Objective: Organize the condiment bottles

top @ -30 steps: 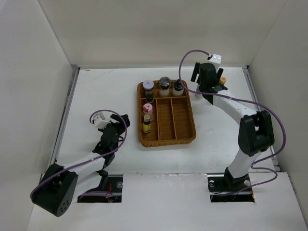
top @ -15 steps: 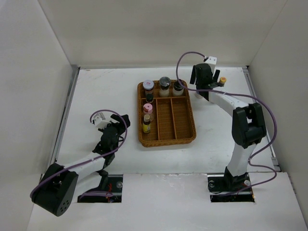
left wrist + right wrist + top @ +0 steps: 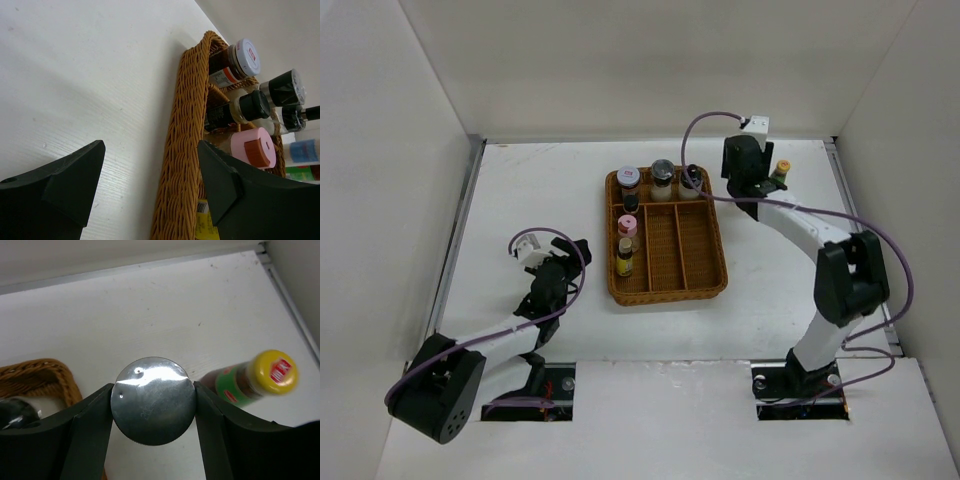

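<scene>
Next, I set the tall shaker down with my right gripper in the tray's middle long compartment [image 3: 661, 236], next to the pink-capped bottle.
My right gripper [image 3: 153, 386] is shut on the grey metal lid of the tall shaker [image 3: 153, 407], with a finger pressed against each side. In the top view the right gripper [image 3: 745, 172] stands right of the tray's far right corner and hides the shaker. The yellow-capped dark sauce bottle [image 3: 252, 380] stands just right of it, also in the top view [image 3: 781, 168]. Several bottles stand in the wicker tray [image 3: 705, 285]: a white-lidded jar [image 3: 628, 177], a grey-lidded one [image 3: 663, 170], a dark-lidded one [image 3: 691, 178], a pink-capped one [image 3: 628, 224] and an amber one [image 3: 624, 258]. My left gripper [image 3: 563, 262] is open and empty, left of the tray.
In the left wrist view the tray's woven left wall [image 3: 185, 150] lies between the open fingers' line of sight, with the pink cap [image 3: 254, 148] behind it. White walls enclose the table on three sides. The tray's middle and right long compartments hold nothing.
My right wrist has shifted a little to the left beside the yellow-capped bottle, which now shows more fully. The left arm has not moved.
</scene>
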Motion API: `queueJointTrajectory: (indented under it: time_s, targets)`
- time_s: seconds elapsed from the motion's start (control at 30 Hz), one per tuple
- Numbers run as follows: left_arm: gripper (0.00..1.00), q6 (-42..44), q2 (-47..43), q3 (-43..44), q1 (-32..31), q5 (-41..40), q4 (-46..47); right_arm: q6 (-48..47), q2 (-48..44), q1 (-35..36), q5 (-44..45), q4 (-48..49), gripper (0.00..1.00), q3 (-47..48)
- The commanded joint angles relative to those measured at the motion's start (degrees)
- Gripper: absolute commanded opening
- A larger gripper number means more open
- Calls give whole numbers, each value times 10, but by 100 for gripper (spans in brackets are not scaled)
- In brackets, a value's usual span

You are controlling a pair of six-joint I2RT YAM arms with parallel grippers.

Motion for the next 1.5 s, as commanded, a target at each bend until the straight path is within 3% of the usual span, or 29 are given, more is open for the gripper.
queueJointTrajectory:
  time_s: [0.0, 0.3, 0.5, 0.97, 1.03, 1.23, 1.47]
  targets:
    - [74, -6, 0, 16, 3, 3, 30, -61, -134, 55, 58, 122, 50, -6]
    - [74, -5, -1, 16, 3, 3, 31, -20, -234, 191, 16, 133, 50, -102]
    - [74, -5, -2, 16, 3, 7, 31, 38, -177, 245, -48, 153, 48, -95]
    - [74, -5, -6, 15, 3, 5, 31, 39, -37, 240, -87, 165, 50, -65]
    - [74, -5, -3, 15, 3, 7, 31, 41, -25, 240, -86, 166, 53, -68]
    - [74, -5, -1, 15, 3, 7, 31, 41, -49, 241, -68, 160, 85, -82]
    - [74, -5, -3, 15, 3, 10, 31, 35, -195, 214, -61, 123, 93, -107]
